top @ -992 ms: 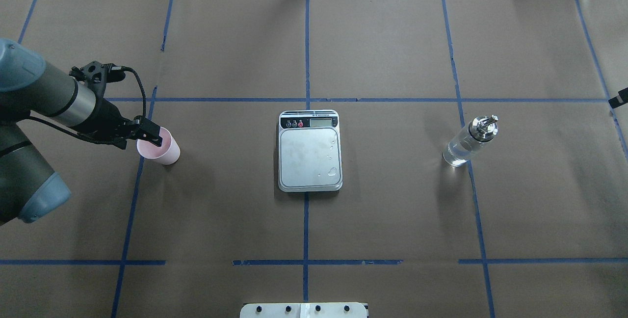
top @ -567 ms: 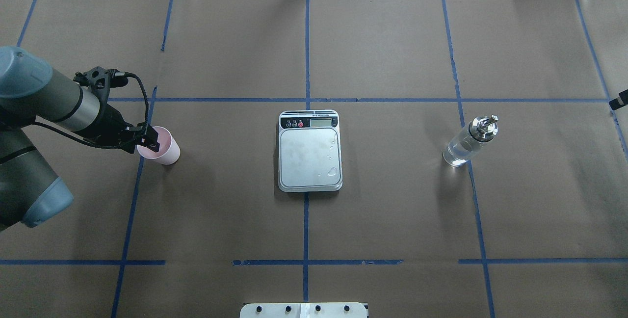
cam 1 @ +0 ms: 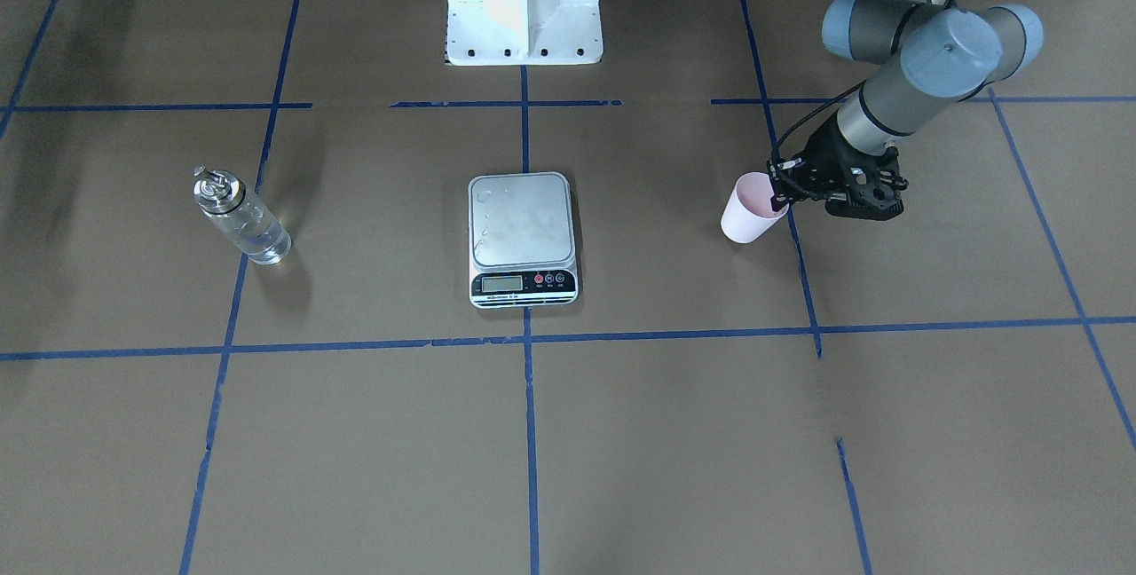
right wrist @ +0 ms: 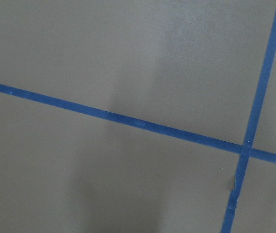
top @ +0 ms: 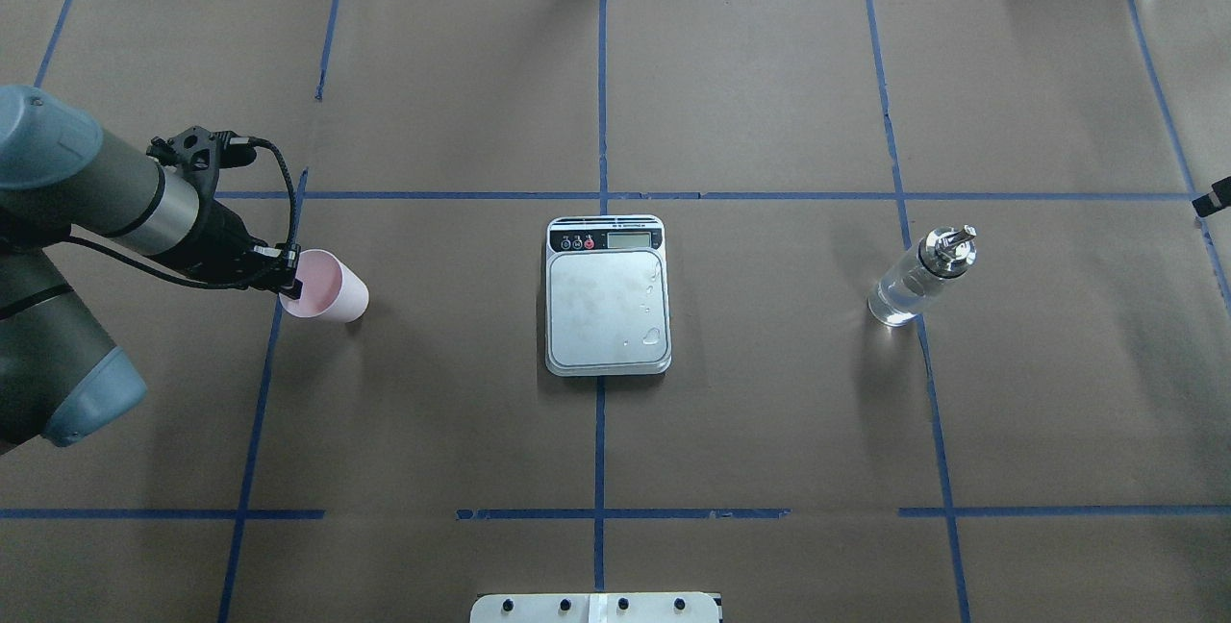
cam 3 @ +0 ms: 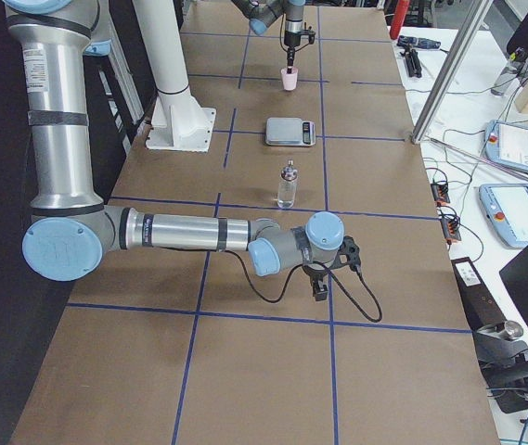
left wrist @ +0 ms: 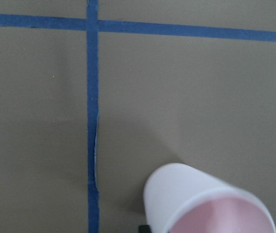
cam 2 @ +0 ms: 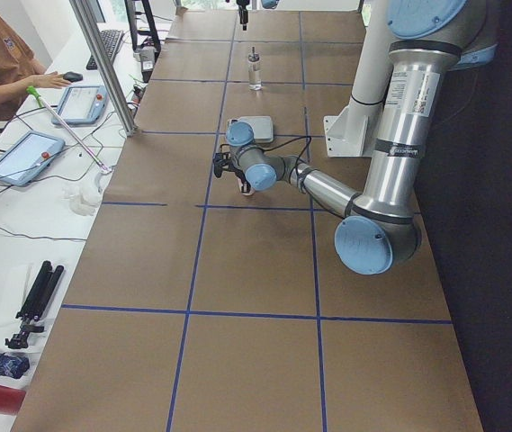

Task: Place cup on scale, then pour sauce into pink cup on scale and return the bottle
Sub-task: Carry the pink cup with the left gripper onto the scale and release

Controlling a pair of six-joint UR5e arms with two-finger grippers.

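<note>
My left gripper needs to put the pale pink cup down on the middle of the scale's steel platform (cam 1: 527, 227).
The pale pink cup (top: 332, 288) is at the table's left, tilted, with its rim at my left gripper (top: 289, 279). The gripper is shut on the cup's rim; the cup also shows in the front view (cam 1: 748, 213) and the left wrist view (left wrist: 203, 201). The scale (top: 608, 308) lies at the table's centre with its steel platform bare except for water drops. The glass bottle (top: 912, 285) with clear sauce and a silver cap stands upright at the right. My right gripper (cam 3: 320, 286) hovers low over the table, far from the bottle; I cannot tell whether it is open.
Brown paper with blue tape lines covers the table (top: 769, 411). The robot's white base (cam 1: 522, 3) stands behind the scale. An operator and tablets (cam 2: 22, 153) are beyond the far edge.
My left gripper barely moved, but closed on the cup's rim. The cup now sits a little further right and tilts more. The scale and bottle have not moved.
</note>
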